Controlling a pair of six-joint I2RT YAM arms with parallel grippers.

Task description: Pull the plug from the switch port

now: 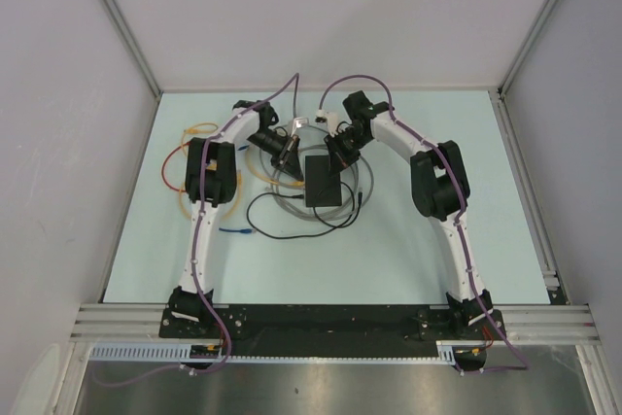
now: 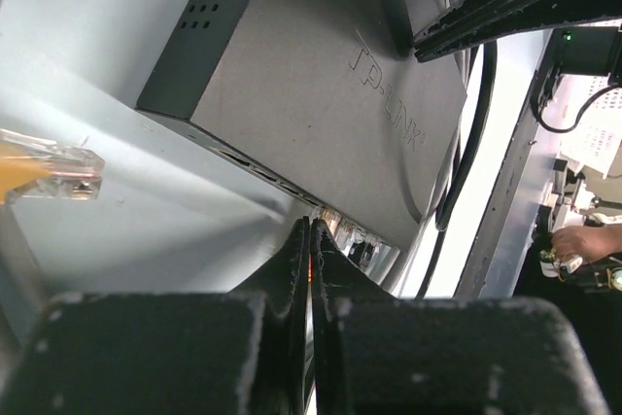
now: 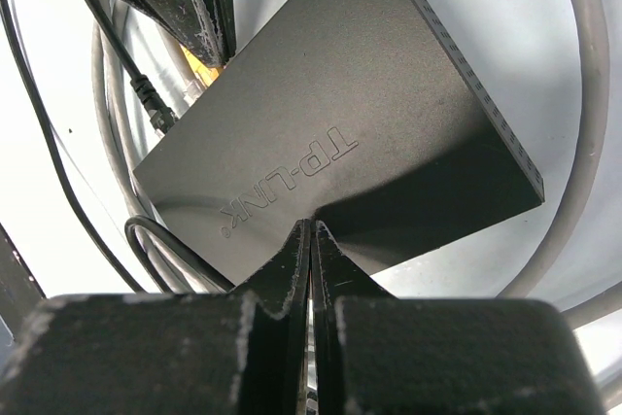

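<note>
The left gripper's fingers meet above the yellow plug at the switch's edge, so the robot should open them, straddle the plug and grip its sides (image 2: 331, 222) before pulling.
The switch (image 1: 321, 182) is a flat black box lying mid-table, seen close in both wrist views (image 2: 321, 94) (image 3: 350, 123). My left gripper (image 1: 294, 164) (image 2: 313, 224) is shut, its tips at the row of ports on the switch's edge. A thin orange strip shows in the slit between the jaws; I cannot tell whether it is pinched. In the right wrist view the yellow plug (image 3: 199, 67) sits at that edge, right beside the left fingers (image 3: 199, 2). My right gripper (image 1: 342, 148) (image 3: 313, 225) is shut, tips touching the switch's top by the logo.
A loose clear plug on a yellow cable (image 2: 53, 170) lies left of the switch. Grey cable (image 1: 362, 182) coils around it and a thin black cable (image 1: 272, 213) runs in front. Yellow and red cables (image 1: 190, 143) and a blue plug (image 1: 238, 231) lie left.
</note>
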